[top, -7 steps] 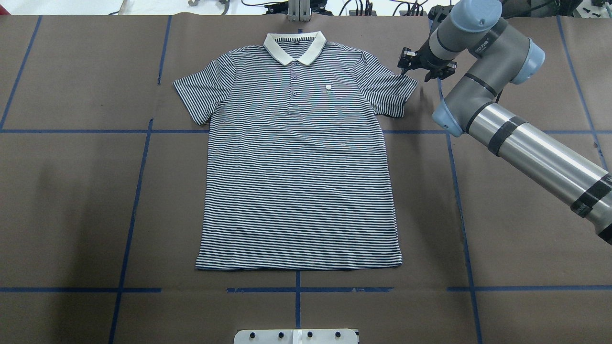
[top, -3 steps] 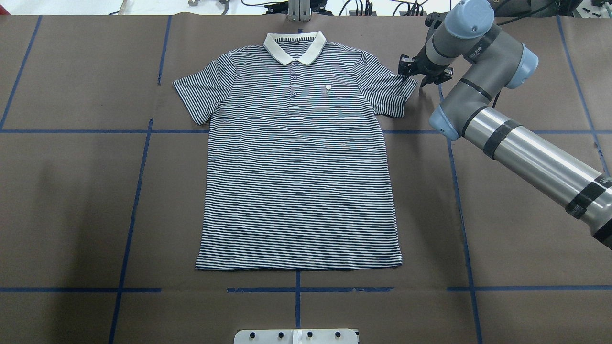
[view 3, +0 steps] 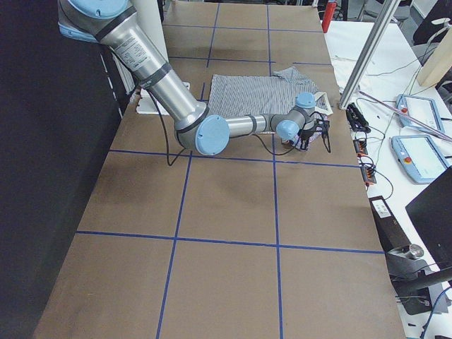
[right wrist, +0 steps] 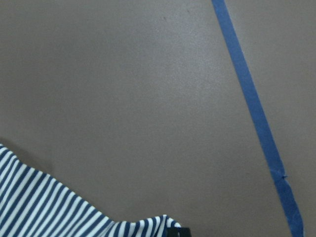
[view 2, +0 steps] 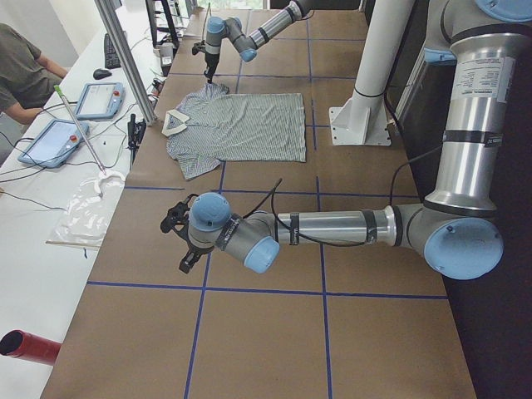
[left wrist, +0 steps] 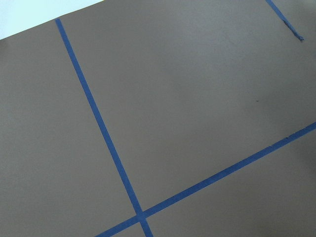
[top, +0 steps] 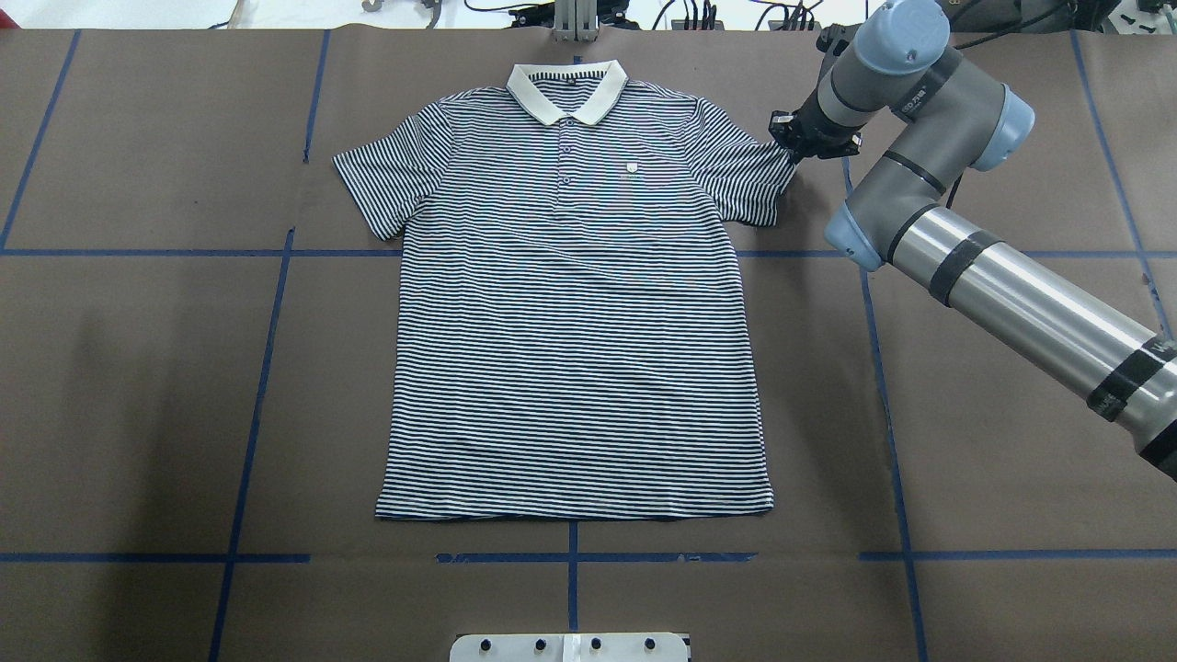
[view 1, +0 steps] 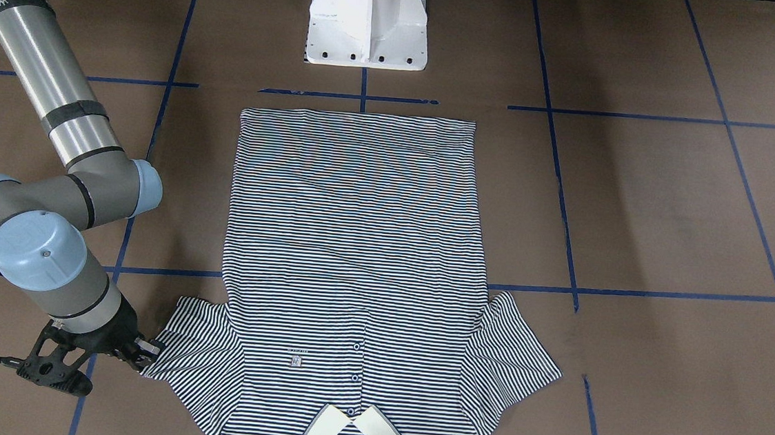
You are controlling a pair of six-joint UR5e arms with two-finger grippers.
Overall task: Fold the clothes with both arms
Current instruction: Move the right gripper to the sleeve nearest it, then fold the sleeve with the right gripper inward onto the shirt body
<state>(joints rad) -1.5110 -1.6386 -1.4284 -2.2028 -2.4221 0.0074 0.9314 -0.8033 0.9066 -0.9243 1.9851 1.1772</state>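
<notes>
Next, my right gripper lets go of the sleeve tip on the striped polo shirt's chest (view 1: 312, 361), beside the buttons.
The striped polo shirt (top: 570, 322) lies flat, front up, collar at the far edge, both sleeves spread; it also shows in the front-facing view (view 1: 351, 242). My right gripper (top: 796, 147) is down at the outer tip of the shirt's right-hand sleeve (top: 754, 175) and looks shut on it. In the front-facing view the gripper (view 1: 145, 356) touches that tip. The right wrist view shows the sleeve edge (right wrist: 49, 212) bunched up at a black fingertip (right wrist: 177, 231). My left gripper (view 2: 176, 241) hovers far off the shirt; I cannot tell its state.
The white pedestal base (view 1: 369, 15) stands at the near table edge behind the shirt's hem. Blue tape lines (top: 267, 322) cross the brown table cover. A side bench with tablets (view 2: 83, 100) and a seated person (view 2: 21, 66) lies beyond the collar end.
My right gripper has come down onto the sleeve tip, and its spread fingers have closed together there. The sleeve corner is slightly drawn up. The shirt body has not moved.
</notes>
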